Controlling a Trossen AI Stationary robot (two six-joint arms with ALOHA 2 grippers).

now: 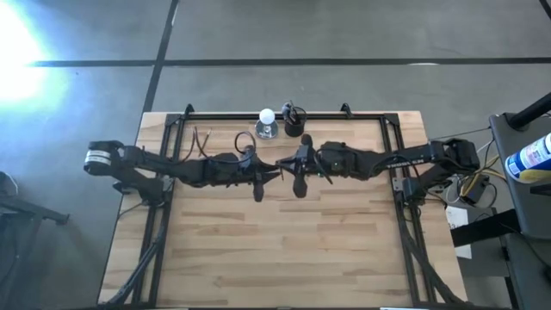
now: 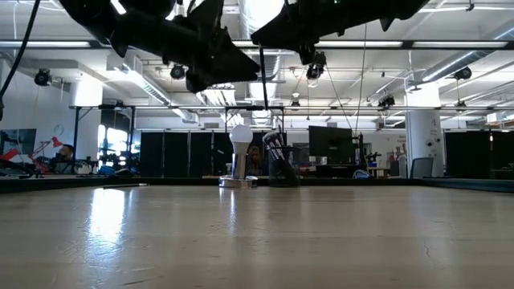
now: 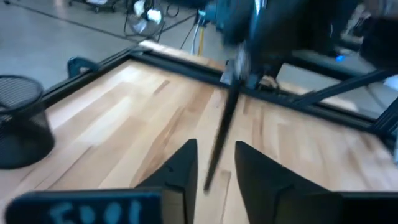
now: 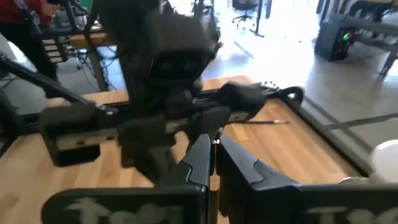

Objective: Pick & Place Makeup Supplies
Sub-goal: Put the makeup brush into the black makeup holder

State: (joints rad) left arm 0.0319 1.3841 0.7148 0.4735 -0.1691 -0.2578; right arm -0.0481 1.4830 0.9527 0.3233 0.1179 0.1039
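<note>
My right gripper should put the thin dark makeup brush down among the brushes in the black cup (image 1: 294, 122).
A thin dark makeup brush (image 3: 222, 124) hangs in the air between my two grippers, high over the middle of the table; it also shows in the low view (image 2: 263, 80). My right gripper (image 4: 214, 158) is shut on it. My left gripper (image 3: 214, 171) faces it, open, with one finger on either side of the brush's free end. A black cup (image 1: 294, 120) holding brushes stands at the far edge. One loose brush (image 1: 202, 138) lies at the far left. My right gripper pinches the thin brush between its two fingers (image 4: 202, 155). In the left wrist view the fingers are on the brush's upper end (image 3: 239, 65), and the rest hangs slanting down toward my left gripper, clear of the table.
A white ball on a clear base (image 1: 267, 119) stands next to the black cup, which also shows in the left wrist view (image 3: 18, 124). One loose brush (image 4: 264, 121) lies near the table's black frame (image 1: 284, 114). The near half of the wooden table (image 1: 284, 250) is bare.
</note>
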